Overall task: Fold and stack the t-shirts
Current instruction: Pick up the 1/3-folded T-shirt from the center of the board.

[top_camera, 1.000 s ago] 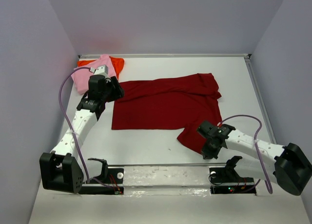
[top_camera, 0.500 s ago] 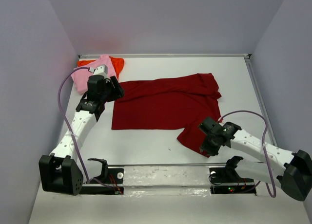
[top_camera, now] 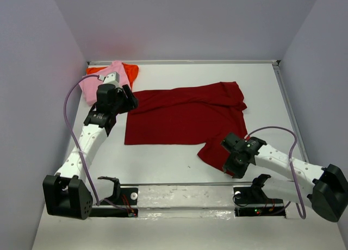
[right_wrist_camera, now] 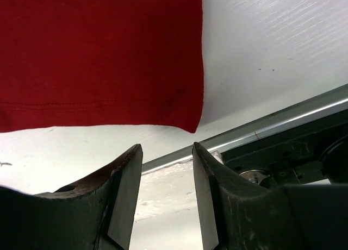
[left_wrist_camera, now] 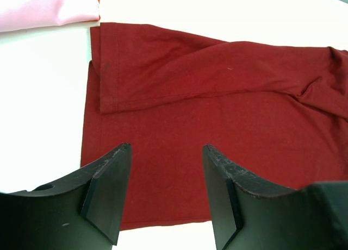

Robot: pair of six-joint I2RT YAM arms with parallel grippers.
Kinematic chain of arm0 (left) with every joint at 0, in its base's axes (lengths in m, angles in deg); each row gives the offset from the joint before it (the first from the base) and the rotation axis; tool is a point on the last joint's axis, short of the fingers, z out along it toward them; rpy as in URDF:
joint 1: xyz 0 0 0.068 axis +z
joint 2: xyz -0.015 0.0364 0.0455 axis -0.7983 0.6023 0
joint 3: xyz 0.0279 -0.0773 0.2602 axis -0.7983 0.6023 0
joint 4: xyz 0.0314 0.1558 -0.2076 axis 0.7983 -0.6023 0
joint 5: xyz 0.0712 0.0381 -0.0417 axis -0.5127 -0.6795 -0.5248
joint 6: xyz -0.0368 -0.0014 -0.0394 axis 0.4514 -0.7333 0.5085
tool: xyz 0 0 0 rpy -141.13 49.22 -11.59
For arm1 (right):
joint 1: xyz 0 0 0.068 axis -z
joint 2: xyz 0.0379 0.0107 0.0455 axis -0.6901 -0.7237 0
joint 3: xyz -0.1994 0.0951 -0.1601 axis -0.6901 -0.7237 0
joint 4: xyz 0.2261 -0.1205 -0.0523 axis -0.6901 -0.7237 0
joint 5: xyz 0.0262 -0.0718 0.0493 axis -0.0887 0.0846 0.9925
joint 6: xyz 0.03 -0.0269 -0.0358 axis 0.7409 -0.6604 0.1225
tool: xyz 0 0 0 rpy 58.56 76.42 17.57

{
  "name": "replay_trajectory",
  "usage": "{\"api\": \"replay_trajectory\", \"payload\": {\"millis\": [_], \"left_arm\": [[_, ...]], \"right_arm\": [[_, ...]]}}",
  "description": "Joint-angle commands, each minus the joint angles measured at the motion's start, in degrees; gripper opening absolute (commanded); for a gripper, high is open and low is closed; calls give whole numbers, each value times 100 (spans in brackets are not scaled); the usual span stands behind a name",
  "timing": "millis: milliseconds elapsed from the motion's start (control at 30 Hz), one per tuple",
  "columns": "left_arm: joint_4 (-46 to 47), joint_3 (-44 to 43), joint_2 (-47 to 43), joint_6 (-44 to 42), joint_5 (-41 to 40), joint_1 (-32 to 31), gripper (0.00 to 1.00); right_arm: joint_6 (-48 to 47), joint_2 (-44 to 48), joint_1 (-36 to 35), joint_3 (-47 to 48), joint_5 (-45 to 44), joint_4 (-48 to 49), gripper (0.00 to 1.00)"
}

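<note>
My right fingers are past the crimson t-shirt flap's corner; I should move in, pinch the flap's stitched edge (right_wrist_camera: 125, 115), fold it inward.
A dark crimson t-shirt (top_camera: 185, 115) lies spread flat mid-table, with a flap (top_camera: 216, 154) reaching toward the near right. The pink t-shirt (top_camera: 97, 85) lies folded at the back left on the orange-red one (top_camera: 131, 72). My left gripper (top_camera: 129, 101) hovers open over the crimson shirt's left edge (left_wrist_camera: 163, 92), nothing between its fingers. The pink cloth (left_wrist_camera: 43, 8) shows at the top left of that wrist view. My right gripper (top_camera: 232, 167) is open and empty just off the flap's near corner (right_wrist_camera: 187, 119), above bare table.
A metal rail (right_wrist_camera: 272, 127) runs along the table's near edge right by the right gripper, with the arm mounts (top_camera: 255, 197) behind it. Grey walls enclose the left, back and right sides.
The right gripper has not taken hold of the crimson shirt's near corner, which still lies flat. The right forearm shifted slightly. The left arm has not moved.
</note>
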Motion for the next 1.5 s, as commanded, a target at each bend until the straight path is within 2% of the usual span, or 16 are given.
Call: {"api": "replay_trajectory", "payload": {"millis": [0,267,367,467,733,1067,1200,1433,1467], "left_arm": [[194,48,-224,-89,105,58,64],[212,118,-364,-80,131,58,64],[247,145,-417,-63,201,58,64],[273,154,-435,-54,263,58,64],[300,180,-531,-45,316,58,64],[344,215,-654,-28,378,58,64],[352,206,-707,-45,412,58,64],[387,224,-804,-45,457,58,64],[388,224,-804,-45,457,58,64]], "right_arm": [[158,-208,-59,244,-83,-295,48],[35,-278,-59,447,-303,-419,47],[17,-629,-59,596,-540,-453,47],[-36,-989,-59,702,-549,-480,47],[96,-1131,-59,614,-479,-384,47],[131,-1780,-59,728,-497,-357,46],[175,-1974,-59,746,-514,-340,38],[149,-2098,-59,641,-514,-155,0],[149,-2098,-59,632,-506,-138,0]]}}
